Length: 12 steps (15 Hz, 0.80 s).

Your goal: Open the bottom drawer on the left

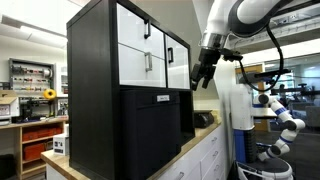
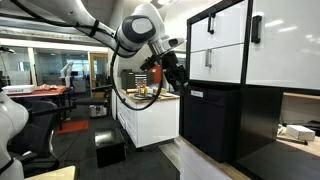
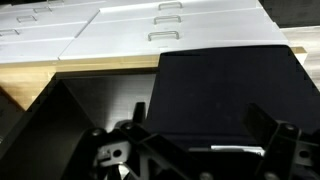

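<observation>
The white bottom drawer is directly above the black box with a label, and my gripper will close on its handle (image 1: 149,62).
The bottom drawer (image 1: 130,66) is a wide white front with a short silver vertical handle, in the upper left part of the big black cabinet (image 1: 92,70), just above the black box. It is shut. In an exterior view it shows at an angle. My gripper (image 1: 204,72) hangs in the air, apart from the drawer and out in front of it. It also shows in an exterior view (image 2: 177,76). In the wrist view the gripper (image 3: 200,112) is open and empty, looking down on a black box front (image 3: 225,85). The drawer is out of the wrist view.
Other white drawer fronts (image 1: 152,30) sit above and beside the bottom drawer. A black box with a label (image 1: 158,125) stands below them on the wooden counter (image 3: 100,65). White under-counter drawers (image 3: 160,25) lie below. A white robot (image 1: 280,115) stands in the background.
</observation>
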Motion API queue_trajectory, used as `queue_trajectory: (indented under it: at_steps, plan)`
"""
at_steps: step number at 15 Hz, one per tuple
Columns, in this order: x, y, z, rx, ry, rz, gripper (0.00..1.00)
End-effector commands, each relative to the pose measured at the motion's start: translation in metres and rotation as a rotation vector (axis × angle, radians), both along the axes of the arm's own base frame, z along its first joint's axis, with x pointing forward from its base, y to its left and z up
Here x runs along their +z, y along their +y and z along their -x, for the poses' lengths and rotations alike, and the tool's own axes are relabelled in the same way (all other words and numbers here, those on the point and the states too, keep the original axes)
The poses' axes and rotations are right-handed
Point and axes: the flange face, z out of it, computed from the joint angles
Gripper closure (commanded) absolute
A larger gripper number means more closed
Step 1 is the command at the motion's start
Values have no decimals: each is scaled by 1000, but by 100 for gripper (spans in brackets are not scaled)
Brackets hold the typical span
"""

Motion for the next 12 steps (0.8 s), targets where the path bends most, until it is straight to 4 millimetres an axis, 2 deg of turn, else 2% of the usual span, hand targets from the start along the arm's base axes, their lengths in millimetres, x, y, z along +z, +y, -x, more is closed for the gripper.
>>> queue_trajectory:
  at_steps: [1,9,12]
  plan:
    - [18,3,-13,11,-75,24,0]
    - [53,17,-43,51,-161,20,0]
    - [57,28,-60,71,-189,14,0]
